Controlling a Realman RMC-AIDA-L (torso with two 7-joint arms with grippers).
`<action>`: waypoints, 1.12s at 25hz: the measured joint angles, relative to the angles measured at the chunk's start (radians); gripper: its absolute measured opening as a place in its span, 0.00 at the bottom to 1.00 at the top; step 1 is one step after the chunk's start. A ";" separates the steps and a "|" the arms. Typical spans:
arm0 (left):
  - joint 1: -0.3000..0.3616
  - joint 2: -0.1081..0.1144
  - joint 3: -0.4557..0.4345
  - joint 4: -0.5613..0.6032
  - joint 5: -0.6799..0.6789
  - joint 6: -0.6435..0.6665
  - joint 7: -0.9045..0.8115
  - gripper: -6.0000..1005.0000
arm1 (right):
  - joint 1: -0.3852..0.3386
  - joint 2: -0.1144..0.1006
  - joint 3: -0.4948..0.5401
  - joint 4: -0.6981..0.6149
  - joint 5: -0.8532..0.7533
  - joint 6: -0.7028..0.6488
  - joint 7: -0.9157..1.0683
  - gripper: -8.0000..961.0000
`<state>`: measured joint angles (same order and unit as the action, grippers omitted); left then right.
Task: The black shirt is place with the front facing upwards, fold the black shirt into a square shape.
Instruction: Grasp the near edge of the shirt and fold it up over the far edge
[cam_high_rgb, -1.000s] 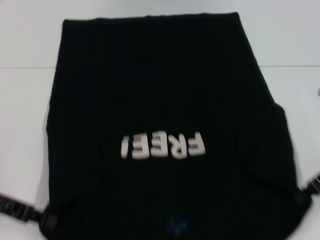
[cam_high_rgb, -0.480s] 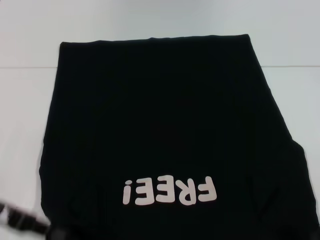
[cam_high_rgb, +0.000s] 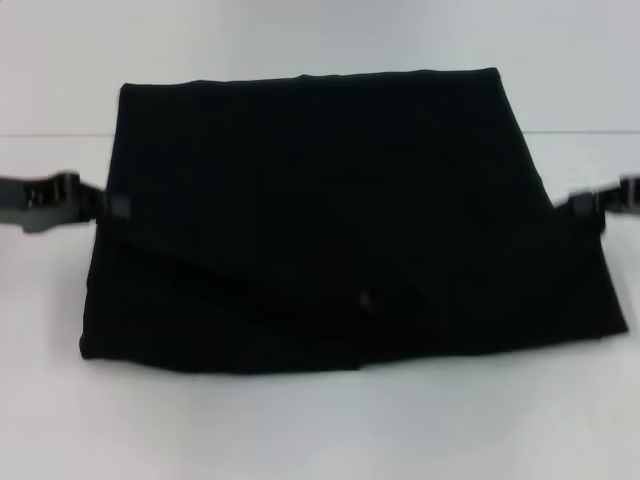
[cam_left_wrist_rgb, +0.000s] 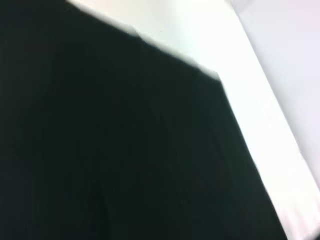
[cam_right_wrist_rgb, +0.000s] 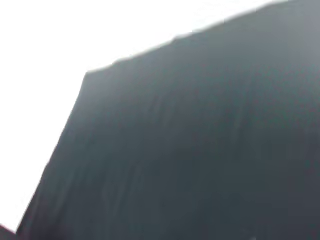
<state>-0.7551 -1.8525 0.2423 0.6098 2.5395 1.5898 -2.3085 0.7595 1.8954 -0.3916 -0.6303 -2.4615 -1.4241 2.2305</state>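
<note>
The robot's right gripper will release the folded-over layer on the black shirt's side edge (cam_high_rgb: 534, 156), slightly short of its far corner.
The black shirt (cam_high_rgb: 320, 210) lies on the white table, doubled over on itself, so its lettering is hidden, but its neck label shows as a small blurred spot. A slanting crease runs across its near half. My left gripper (cam_high_rgb: 108, 206) is at the shirt's left edge and my right gripper (cam_high_rgb: 578, 205) is at its right edge. Both are about halfway up the cloth, and each appears shut on the folded-over layer. The left wrist view is mostly filled by the black shirt (cam_left_wrist_rgb: 125, 150), and so is the right wrist view, where the black shirt (cam_right_wrist_rgb: 200, 150) shows one corner against the table.
The white table (cam_high_rgb: 320, 430) shows bare in front of the shirt and on both sides. A pale seam crosses the table a little nearer than the shirt's far corners.
Both grippers moved from the shirt's near corners away from me to its mid-sides, carrying the near part over. The lettering has gone out of sight under the fold.
</note>
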 joint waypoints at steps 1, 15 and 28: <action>0.006 -0.007 0.000 -0.008 -0.025 -0.050 -0.002 0.05 | -0.003 0.010 -0.003 0.016 0.037 0.056 -0.011 0.04; 0.083 -0.088 -0.001 -0.062 -0.281 -0.376 0.051 0.06 | -0.012 0.119 -0.010 0.063 0.303 0.414 -0.190 0.04; 0.046 -0.185 0.015 -0.071 -0.359 -0.627 0.211 0.06 | 0.035 0.159 -0.018 0.167 0.316 0.641 -0.368 0.04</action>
<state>-0.7088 -2.0374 0.2576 0.5387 2.1800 0.9630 -2.0971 0.7945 2.0542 -0.4093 -0.4637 -2.1451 -0.7828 1.8629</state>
